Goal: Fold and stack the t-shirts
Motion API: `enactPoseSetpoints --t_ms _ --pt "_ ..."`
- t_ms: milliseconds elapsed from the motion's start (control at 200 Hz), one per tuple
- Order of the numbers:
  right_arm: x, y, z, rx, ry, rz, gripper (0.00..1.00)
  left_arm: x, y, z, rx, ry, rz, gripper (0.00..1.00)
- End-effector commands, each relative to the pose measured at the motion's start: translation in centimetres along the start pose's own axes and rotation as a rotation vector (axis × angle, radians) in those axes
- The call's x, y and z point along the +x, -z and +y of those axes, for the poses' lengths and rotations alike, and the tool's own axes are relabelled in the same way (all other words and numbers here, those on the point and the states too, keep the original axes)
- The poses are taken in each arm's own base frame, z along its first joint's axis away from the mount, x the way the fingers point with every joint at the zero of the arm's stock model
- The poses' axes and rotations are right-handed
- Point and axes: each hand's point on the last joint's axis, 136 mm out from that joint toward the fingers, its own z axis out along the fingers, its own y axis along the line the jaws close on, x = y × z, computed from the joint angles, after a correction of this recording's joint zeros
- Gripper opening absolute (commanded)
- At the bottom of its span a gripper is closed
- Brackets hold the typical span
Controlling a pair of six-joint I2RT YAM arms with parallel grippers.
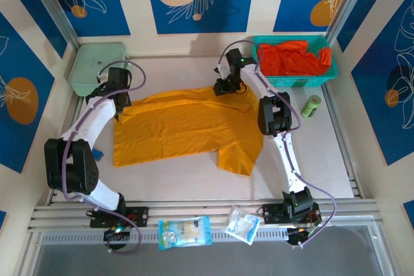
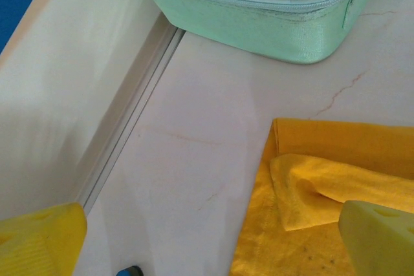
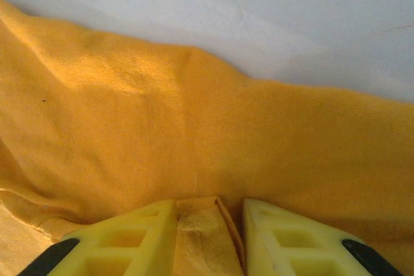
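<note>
The mustard-yellow t-shirt's folded edge is rumpled beside the raised fold; my right gripper should pinch that rumpled edge (image 3: 55, 225) to straighten it.
The mustard-yellow t-shirt (image 1: 181, 127) lies spread on the white table, one sleeve pointing toward the front. My right gripper (image 1: 228, 88) is at the shirt's far right edge. In the right wrist view its yellow fingers (image 3: 116, 237) pinch a raised fold of the yellow cloth (image 3: 194, 127), so the right gripper (image 3: 210, 227) is shut on it. My left gripper (image 1: 121, 100) hovers wide open over the shirt's far left corner (image 2: 336, 179), with bare table between the fingers of the left gripper (image 2: 207, 250). Red-orange t-shirts (image 1: 291, 59) lie bunched in the teal basket (image 1: 304, 82).
A pale green lidded box (image 1: 97, 66) stands at the back left, close to the left gripper (image 2: 259, 4). A green can (image 1: 312, 105) lies right of the right arm. Two plastic packets (image 1: 184, 232) rest on the front rail. Walls close in on both sides.
</note>
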Motion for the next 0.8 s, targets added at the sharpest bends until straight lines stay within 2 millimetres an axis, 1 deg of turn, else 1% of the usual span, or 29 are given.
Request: enactPoseSetpoints --t_ms 0,180,285,350,435,545,670,795 --pt "0.0 1.9 2.0 -0.042 0.019 0.001 0.27 -0.3 0.2 -0.4 0.014 0.005 0.008 0.99" --pt "0.1 2.0 2.0 -0.034 0.021 0.0 0.19 -0.2 0.1 -0.4 0.01 0.004 0.01 0.99" --pt "-0.4 2.9 2.2 -0.029 0.024 -0.021 0.16 -0.2 0.1 -0.4 0.009 0.004 0.009 0.99" --pt "-0.7 3.6 2.5 -0.028 0.029 -0.036 0.18 -0.1 0.1 -0.4 0.01 0.004 0.01 0.99" --pt "-1.0 4.4 2.8 -0.027 0.032 -0.05 0.23 -0.1 0.1 -0.4 0.013 0.005 0.011 0.99" --pt "-1.2 5.0 3.1 -0.028 0.039 -0.057 0.26 0.1 0.0 -0.5 0.013 0.005 0.014 0.99" --pt "-1.0 4.9 3.2 -0.032 0.04 -0.05 0.27 0.2 -0.2 -0.6 0.013 0.002 0.018 0.99" --pt "-0.5 4.3 3.0 -0.03 0.038 -0.037 0.26 0.3 -0.3 -0.7 0.012 0.001 0.021 0.99"
